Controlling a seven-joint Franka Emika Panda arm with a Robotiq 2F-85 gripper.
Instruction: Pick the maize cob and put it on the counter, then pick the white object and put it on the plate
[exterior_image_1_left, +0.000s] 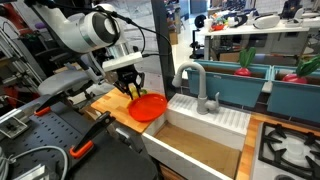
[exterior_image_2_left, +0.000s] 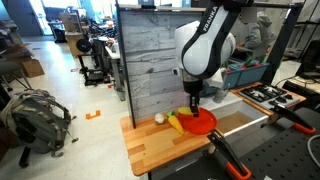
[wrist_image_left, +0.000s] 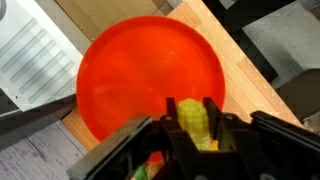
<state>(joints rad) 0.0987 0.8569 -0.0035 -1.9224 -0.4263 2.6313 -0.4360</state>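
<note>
Next, my gripper releases the maize cob on the bare wood (exterior_image_1_left: 116, 102) beside the yellow item, away from the orange-red plate.
My gripper (wrist_image_left: 193, 106) is shut on the maize cob (wrist_image_left: 192, 124), a stubby yellow-green cob held between the two fingers just above the near edge of the orange-red plate (wrist_image_left: 140, 70). In both exterior views the gripper (exterior_image_1_left: 133, 88) (exterior_image_2_left: 193, 101) hangs over the plate (exterior_image_1_left: 150, 109) (exterior_image_2_left: 205, 123), which lies on the wooden counter (exterior_image_2_left: 160, 147) (exterior_image_1_left: 107, 101). The white object (exterior_image_2_left: 159, 118), a pale rounded lump, lies on the counter beside the plate, apart from the gripper.
A yellow item (exterior_image_2_left: 176, 123) lies between the white object and the plate. A white sink (exterior_image_1_left: 200, 135) with a grey faucet (exterior_image_1_left: 197, 82) adjoins the counter. A stove (exterior_image_1_left: 291, 146) is beyond it. Bare wood (wrist_image_left: 245, 45) shows beside the plate.
</note>
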